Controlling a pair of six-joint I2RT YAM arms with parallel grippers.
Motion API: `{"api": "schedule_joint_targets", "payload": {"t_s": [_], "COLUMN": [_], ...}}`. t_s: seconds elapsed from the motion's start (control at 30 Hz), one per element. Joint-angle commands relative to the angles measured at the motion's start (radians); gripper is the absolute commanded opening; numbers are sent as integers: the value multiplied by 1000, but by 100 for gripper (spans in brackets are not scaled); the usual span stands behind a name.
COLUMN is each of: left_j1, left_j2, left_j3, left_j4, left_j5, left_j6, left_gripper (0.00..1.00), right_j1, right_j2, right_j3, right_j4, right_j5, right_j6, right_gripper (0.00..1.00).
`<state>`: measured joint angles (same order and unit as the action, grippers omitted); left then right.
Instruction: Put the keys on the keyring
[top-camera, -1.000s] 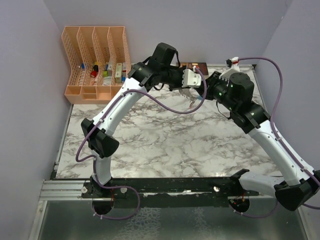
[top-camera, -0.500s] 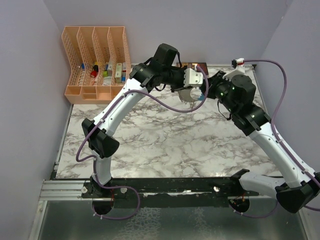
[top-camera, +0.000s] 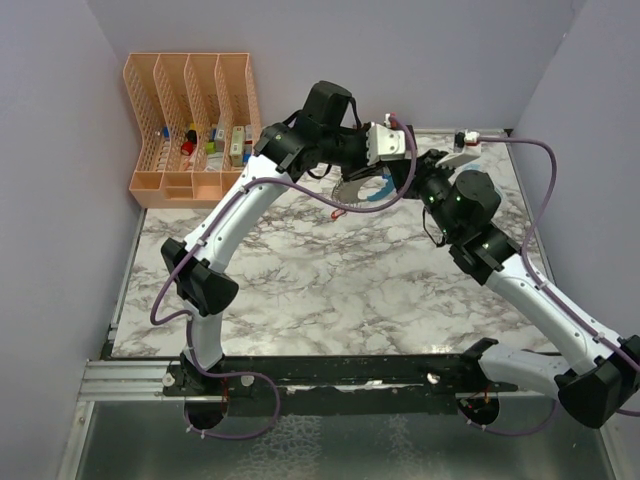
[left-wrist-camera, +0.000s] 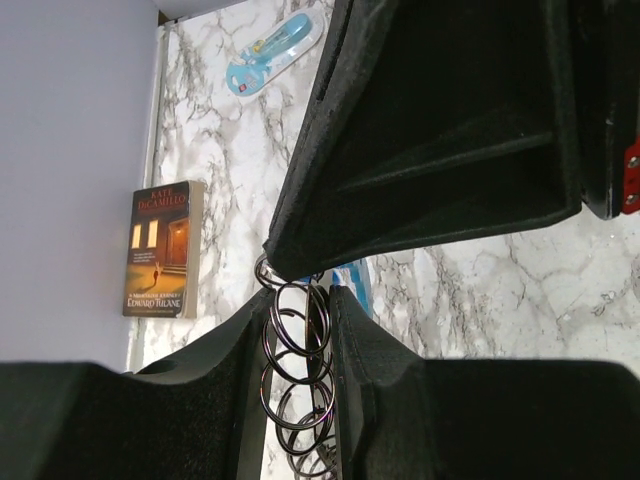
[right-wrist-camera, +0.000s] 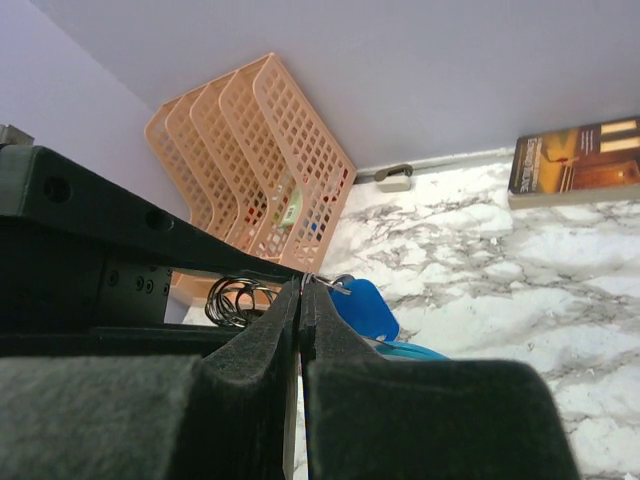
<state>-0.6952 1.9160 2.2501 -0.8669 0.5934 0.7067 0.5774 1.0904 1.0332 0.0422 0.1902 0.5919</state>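
Note:
The robot's left gripper should release the keyring on the open marble (top-camera: 338, 226) in front of the paperback book, on the organizer's side.
The keyring (left-wrist-camera: 300, 345), a chain of grey metal rings, hangs pinched between the black pads of my left gripper (left-wrist-camera: 300, 300), which is shut on it. From above, the left gripper (top-camera: 380, 170) is raised over the back of the table, with the key's blue tag showing under it. My right gripper (right-wrist-camera: 300, 285) is shut on a metal part of the same keyring, near the blue tag (right-wrist-camera: 360, 305). Its tip meets the rings (right-wrist-camera: 235, 300) right beside the left gripper. In the top view the right gripper (top-camera: 407, 172) nearly touches the left one.
A peach mesh file organizer (top-camera: 195, 125) with small items stands at the back left. A paperback book (left-wrist-camera: 160, 250) lies against the back wall. A pale-blue see-through object (left-wrist-camera: 275, 50) lies on the marble table (top-camera: 330, 270). Walls close in on both sides.
The left gripper has lifted and turned with the keyring, which now swings out below it. The right arm has moved left and closed in on the left gripper. Both grips are unchanged.

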Motion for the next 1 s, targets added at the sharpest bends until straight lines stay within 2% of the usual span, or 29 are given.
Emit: {"api": "schedule_joint_targets", "payload": {"t_s": [0.0,0.27,0.4,0.43,0.47,0.57,0.63,0.67,0.77,0.97], "left_j1": [-5,-4,-4,-4,-4,-3,0,4,20,57], "left_j2": [-8,-20,-21,-23,-25,-30,-34,-34,-35,-8], "left_j3": [35,4,13,10,8,-13,-37,-49,-106,-284], "left_j4": [44,52,53,52,50,49,48,49,70,118], "left_j5": [32,-28,-36,-36,-37,-29,-12,4,39,76], "left_j6": [-46,-6,2,6,10,21,26,23,21,56], "left_gripper": [0,0,0,0,0,0,0,0,0,0], "right_j1": [27,27,27,27,27,27,27,27,26,19], "right_j2": [-19,-44,-25,-17,-15,-39,-54,-60,-74,-94], "right_j3": [-7,104,168,184,189,175,178,184,201,205], "right_j4": [138,-64,-169,-206,-221,-222,-242,-259,-317,-465], "right_j5": [61,69,24,19,9,12,36,51,100,226], "right_j6": [-84,-116,-112,-105,-99,-95,-105,-110,-126,-133], "right_gripper": [1,1,1,8,19,33,55,62,71,78]}}
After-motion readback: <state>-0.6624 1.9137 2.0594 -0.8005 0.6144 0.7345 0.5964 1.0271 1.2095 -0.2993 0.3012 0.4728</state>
